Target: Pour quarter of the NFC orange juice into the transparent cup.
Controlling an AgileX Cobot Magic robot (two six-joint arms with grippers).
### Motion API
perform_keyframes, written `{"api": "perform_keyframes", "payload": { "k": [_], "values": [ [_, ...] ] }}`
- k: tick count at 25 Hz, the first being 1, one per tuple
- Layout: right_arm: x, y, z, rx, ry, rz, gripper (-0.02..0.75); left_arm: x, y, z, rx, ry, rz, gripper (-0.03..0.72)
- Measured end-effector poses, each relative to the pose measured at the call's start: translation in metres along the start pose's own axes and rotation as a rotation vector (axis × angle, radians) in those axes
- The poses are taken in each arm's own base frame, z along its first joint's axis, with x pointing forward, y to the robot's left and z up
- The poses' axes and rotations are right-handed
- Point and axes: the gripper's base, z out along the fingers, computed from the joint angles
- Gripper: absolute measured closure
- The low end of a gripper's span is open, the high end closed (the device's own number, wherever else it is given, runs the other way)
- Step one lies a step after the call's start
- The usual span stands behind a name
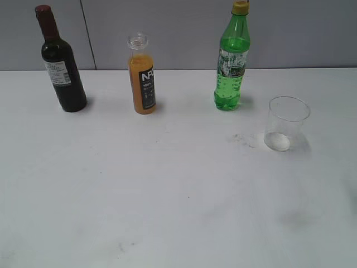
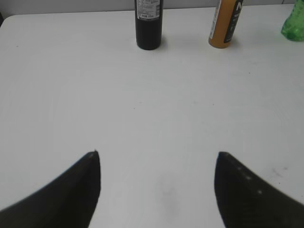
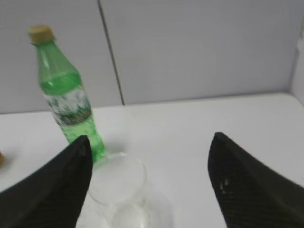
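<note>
The transparent cup near the green soda bottle is next for my right gripper, which should go there and close around the cup's middle [image 1: 285, 127] [image 3: 121, 197], below its rim.
The NFC orange juice [image 1: 143, 79] stands uncapped at the back of the white table, orange liquid filling it up to the shoulder; its lower part shows in the left wrist view [image 2: 225, 26]. The transparent cup [image 1: 286, 124] stands empty at the right and shows in the right wrist view [image 3: 118, 190]. My left gripper [image 2: 156, 154] is open and empty over bare table, well short of the bottles. My right gripper [image 3: 149, 142] is open and empty, with the cup low between its fingers, nearer the left one. Neither gripper shows in the exterior view.
A dark wine bottle [image 1: 61, 61] stands at the back left and shows in the left wrist view [image 2: 149, 23]. A green soda bottle [image 1: 231, 61] with a yellow cap stands just behind and left of the cup, and shows in the right wrist view [image 3: 66, 99]. A grey wall runs behind the table.
</note>
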Motion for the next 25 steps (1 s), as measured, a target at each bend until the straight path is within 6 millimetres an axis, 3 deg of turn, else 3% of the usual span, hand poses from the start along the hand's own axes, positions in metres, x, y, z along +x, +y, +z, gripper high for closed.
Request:
{"api": "perform_keyframes", "payload": {
  "k": [3, 9, 20, 25],
  "values": [
    [-0.002, 0.011, 0.011, -0.122, -0.091, -0.067, 0.154, 0.0, 0.0, 0.0, 0.0, 0.0, 0.0, 0.119],
    [0.023, 0.014, 0.032, -0.167, 0.007, -0.062, 0.153, 0.0, 0.0, 0.0, 0.0, 0.0, 0.0, 0.119],
    [0.09, 0.018, 0.038, -0.241, 0.042, -0.043, 0.153, 0.0, 0.0, 0.0, -0.001, 0.0, 0.0, 0.119],
    [0.121, 0.014, 0.051, -0.22, 0.162, -0.05, 0.153, 0.0, 0.0, 0.0, -0.001, 0.0, 0.0, 0.119]
  ]
}}
